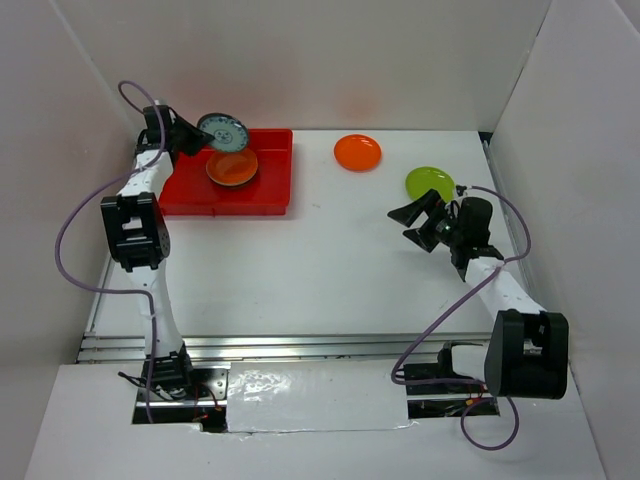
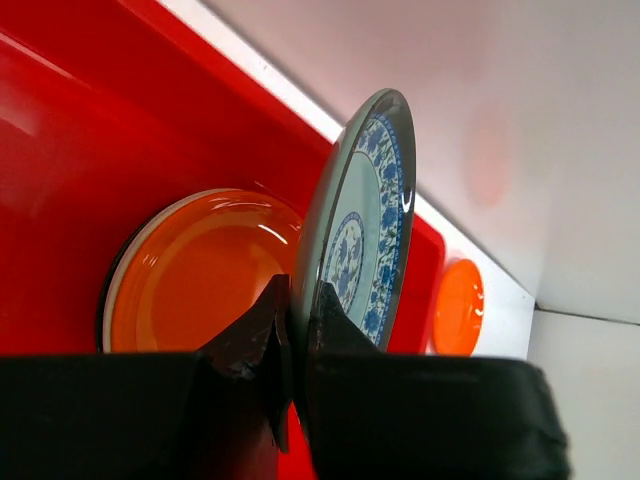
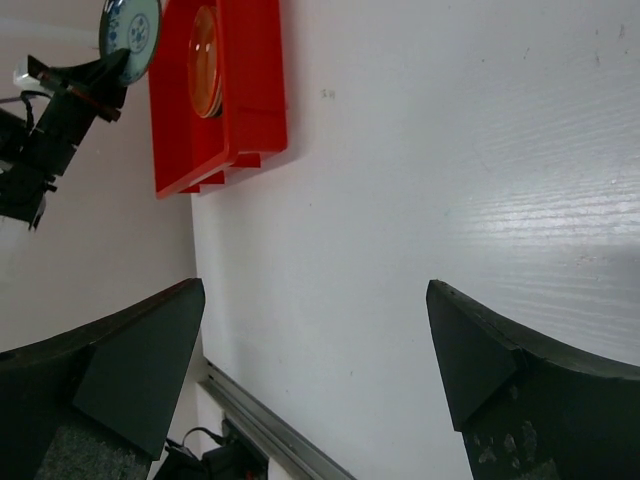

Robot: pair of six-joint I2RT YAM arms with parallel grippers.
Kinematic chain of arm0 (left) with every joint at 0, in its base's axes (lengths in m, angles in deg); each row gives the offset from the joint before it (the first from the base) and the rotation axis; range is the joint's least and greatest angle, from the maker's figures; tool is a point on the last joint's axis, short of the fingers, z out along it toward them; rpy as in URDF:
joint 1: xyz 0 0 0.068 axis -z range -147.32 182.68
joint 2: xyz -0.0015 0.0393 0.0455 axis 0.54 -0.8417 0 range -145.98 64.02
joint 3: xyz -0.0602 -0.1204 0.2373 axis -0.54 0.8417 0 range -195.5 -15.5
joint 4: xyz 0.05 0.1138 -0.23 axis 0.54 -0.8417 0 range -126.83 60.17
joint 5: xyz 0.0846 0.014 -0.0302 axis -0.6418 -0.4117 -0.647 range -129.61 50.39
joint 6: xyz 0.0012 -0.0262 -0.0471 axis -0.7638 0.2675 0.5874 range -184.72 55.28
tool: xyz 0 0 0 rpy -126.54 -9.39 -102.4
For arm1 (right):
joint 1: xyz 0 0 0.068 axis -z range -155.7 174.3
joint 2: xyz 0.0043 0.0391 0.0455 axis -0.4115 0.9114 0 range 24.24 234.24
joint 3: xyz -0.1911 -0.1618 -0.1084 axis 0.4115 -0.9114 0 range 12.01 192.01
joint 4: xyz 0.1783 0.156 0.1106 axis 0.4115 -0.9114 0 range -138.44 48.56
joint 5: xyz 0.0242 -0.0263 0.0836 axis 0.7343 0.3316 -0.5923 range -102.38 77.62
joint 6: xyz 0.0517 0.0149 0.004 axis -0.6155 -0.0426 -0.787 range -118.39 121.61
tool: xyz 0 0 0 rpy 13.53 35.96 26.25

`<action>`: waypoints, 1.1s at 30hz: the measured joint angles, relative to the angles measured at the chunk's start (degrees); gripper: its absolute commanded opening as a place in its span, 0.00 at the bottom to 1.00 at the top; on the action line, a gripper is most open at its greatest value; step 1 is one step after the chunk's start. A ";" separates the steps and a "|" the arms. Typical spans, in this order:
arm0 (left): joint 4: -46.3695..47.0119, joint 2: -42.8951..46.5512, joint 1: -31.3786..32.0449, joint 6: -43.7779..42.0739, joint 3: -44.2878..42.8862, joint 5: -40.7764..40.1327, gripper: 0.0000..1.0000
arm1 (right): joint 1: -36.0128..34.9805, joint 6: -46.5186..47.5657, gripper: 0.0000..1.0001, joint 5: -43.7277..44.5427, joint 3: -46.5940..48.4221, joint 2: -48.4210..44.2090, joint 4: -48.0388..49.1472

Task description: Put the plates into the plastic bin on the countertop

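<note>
I move my right gripper to the lime green plate next and close it on the plate's rim (image 1: 450, 195), farthest from the orange plate on the countertop.
My left gripper (image 1: 203, 141) is shut on the rim of a blue-grey patterned plate (image 1: 223, 132), held on edge above the red plastic bin (image 1: 270, 190); the left wrist view shows the gripper (image 2: 296, 300) pinching that plate (image 2: 365, 225). An orange plate (image 1: 232, 167) lies on top of a stack in the bin, also in the left wrist view (image 2: 195, 275). A second orange plate (image 1: 357, 152) and a lime green plate (image 1: 429, 182) lie on the white countertop (image 1: 330, 270). My right gripper (image 1: 412, 226) is open and empty just in front of the green plate; its wrist view (image 3: 315, 335) shows bare countertop.
White walls close in the left, back and right sides. A metal rail (image 1: 300, 347) runs along the front edge. The bin (image 3: 240, 110) shows far off in the right wrist view, with the left arm (image 3: 60, 115) beside it.
</note>
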 measured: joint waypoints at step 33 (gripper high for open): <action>-30.36 16.22 5.99 -8.87 5.38 -22.82 0.99 | 10.62 1.01 1.00 17.66 11.17 14.95 -11.26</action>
